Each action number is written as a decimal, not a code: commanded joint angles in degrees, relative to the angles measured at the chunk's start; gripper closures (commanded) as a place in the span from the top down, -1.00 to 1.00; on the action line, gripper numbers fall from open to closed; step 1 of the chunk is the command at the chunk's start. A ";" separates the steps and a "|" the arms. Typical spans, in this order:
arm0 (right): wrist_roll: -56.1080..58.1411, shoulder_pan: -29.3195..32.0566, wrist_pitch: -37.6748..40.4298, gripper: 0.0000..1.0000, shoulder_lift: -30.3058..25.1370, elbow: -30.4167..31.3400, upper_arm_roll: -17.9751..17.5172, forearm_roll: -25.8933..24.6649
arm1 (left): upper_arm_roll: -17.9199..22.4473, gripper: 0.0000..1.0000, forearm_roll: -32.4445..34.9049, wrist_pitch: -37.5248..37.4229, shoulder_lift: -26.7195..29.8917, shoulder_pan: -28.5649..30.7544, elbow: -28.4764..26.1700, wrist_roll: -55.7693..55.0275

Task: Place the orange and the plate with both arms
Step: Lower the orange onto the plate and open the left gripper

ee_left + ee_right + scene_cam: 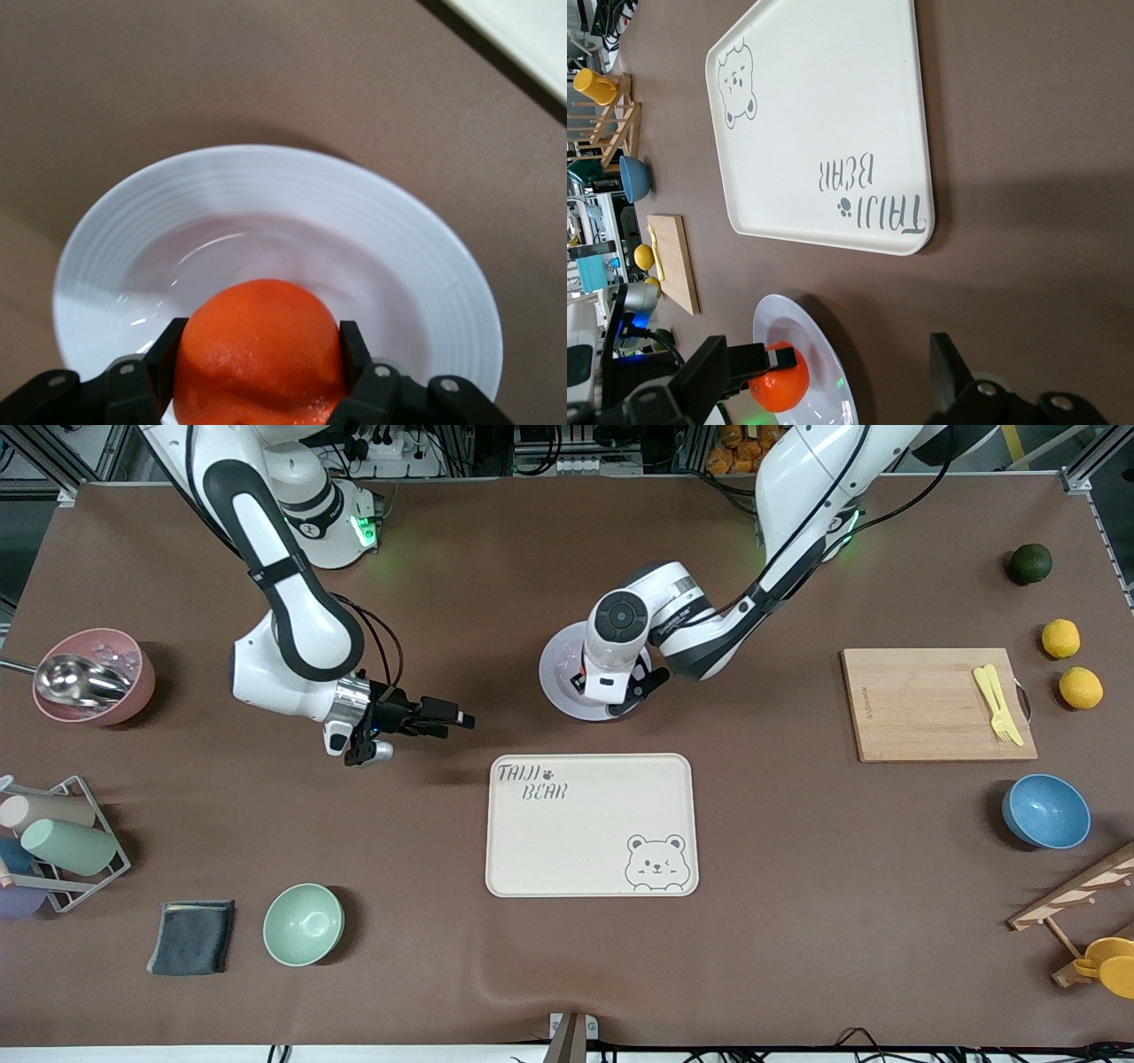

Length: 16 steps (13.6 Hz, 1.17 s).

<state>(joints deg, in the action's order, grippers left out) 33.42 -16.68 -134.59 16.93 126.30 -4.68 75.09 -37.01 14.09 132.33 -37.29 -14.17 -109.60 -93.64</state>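
The pale plate has a side toward the pink bowl. Next, my right gripper goes to the pale plate's rim (542,680) (851,396) on that side and closes there.
The pale plate (558,677) lies mid-table, just farther from the front camera than the bear tray. My left gripper (620,693) points down over it, shut on the orange (259,345), which sits between both fingers (168,354) low over the plate's well (425,266). I cannot tell whether the fruit touches the plate. The front view hides the orange under the left hand. My right gripper (450,722) hovers open and empty over bare table, beside the plate toward the right arm's end. Its wrist view shows the orange (780,387) on the plate (833,372).
The cream bear tray (592,824) lies nearer the front camera than the plate. A cutting board (930,704), two yellow fruits (1060,638), a green fruit (1029,563) and a blue bowl (1045,810) sit at the left arm's end. A pink bowl (93,676) and green bowl (303,924) sit at the right arm's end.
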 commanded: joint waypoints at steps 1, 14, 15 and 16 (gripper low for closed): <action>2.18 -0.28 -0.68 1.00 0.12 0.44 0.02 2.25 | 1.15 -0.50 2.52 0.30 -2.97 -2.17 3.33 -2.24; 2.71 -4.85 -5.42 1.00 -0.67 2.19 -0.07 4.36 | 2.03 1.00 2.52 -5.84 10.19 -0.96 3.42 -3.21; 2.71 -4.85 -5.42 1.00 -0.93 2.89 -0.07 4.36 | 1.94 1.00 2.60 -6.29 12.48 0.09 3.42 -2.78; 2.88 -5.03 -5.42 0.95 -1.11 3.51 -0.07 5.23 | 1.94 1.00 2.61 -6.55 14.68 1.32 3.51 -2.42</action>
<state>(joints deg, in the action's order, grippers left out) 34.76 -20.81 -139.33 17.26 127.58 -4.82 77.64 -35.17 14.95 127.59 -28.89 -14.80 -104.50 -94.77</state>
